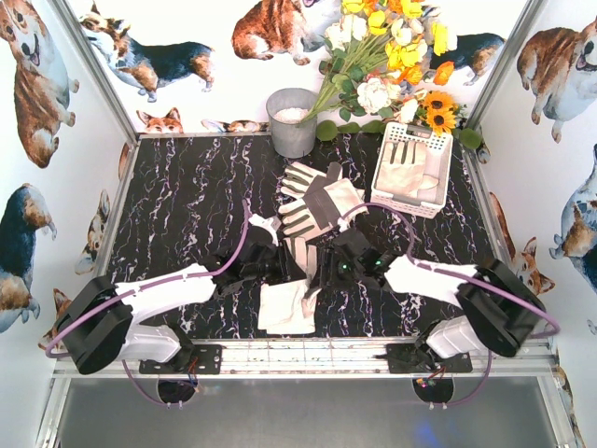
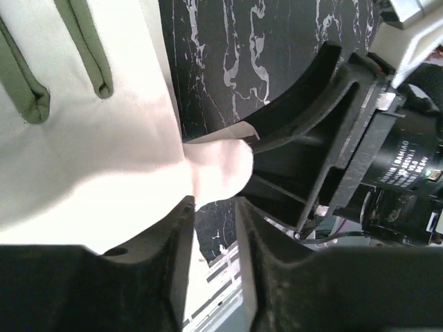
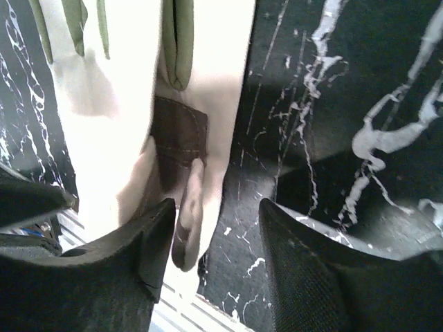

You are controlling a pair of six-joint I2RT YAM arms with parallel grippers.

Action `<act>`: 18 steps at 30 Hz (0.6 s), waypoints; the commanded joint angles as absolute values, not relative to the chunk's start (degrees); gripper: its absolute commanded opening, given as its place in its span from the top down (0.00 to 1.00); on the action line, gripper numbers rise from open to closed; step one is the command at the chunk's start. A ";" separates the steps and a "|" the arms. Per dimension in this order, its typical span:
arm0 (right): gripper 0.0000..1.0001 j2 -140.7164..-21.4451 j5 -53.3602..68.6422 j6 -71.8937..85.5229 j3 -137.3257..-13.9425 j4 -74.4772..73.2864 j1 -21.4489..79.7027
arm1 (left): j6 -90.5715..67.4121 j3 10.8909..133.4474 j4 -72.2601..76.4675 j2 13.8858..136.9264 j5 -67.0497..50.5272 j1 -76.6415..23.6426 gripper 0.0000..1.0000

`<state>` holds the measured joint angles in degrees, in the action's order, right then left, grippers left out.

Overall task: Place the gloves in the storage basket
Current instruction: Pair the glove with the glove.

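Note:
The glove's brown-patched thumb stands crumpled along the glove's side. My right gripper will pinch the thumb's edge (image 3: pixel 196 176) and pull it out before lifting the glove.
Two cream gloves (image 1: pixel 287 303) lie stacked near the table's front edge, between my two grippers. My left gripper (image 1: pixel 278 266) hangs over their right side, jaws a little apart (image 2: pixel 214 204); a fold of one glove (image 2: pixel 90 152) sits just beyond the tips, not pinched. My right gripper (image 1: pixel 326 271) stands open (image 3: pixel 216 207) over the gloves' right edge (image 3: pixel 124 104), with a brown-patched thumb lying loose by its left finger. Two more gloves (image 1: pixel 317 201) with grey patches lie mid-table. The white storage basket (image 1: pixel 403 203) at the back right holds another glove (image 1: pixel 406 173).
A grey metal bucket (image 1: pixel 292 121) stands at the back centre. A bunch of artificial flowers (image 1: pixel 392 56) leans over the back right corner behind the basket. The metal frame rail (image 1: pixel 298 353) runs along the near edge.

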<state>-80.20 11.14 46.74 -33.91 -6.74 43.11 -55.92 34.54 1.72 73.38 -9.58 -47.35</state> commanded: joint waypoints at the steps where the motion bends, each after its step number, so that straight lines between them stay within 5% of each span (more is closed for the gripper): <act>1: 0.45 -73.81 5.77 44.94 -33.22 -12.60 43.33 | -57.40 33.40 5.91 72.65 -9.49 -47.72 0.71; 11: 0.37 -54.52 1.34 45.95 -32.51 -23.04 43.31 | -52.01 38.17 -7.49 65.76 -6.12 -47.07 0.38; 18: 0.32 -55.13 6.90 47.73 -36.12 -23.90 43.48 | -51.42 32.36 -16.97 57.97 -7.27 -38.49 0.35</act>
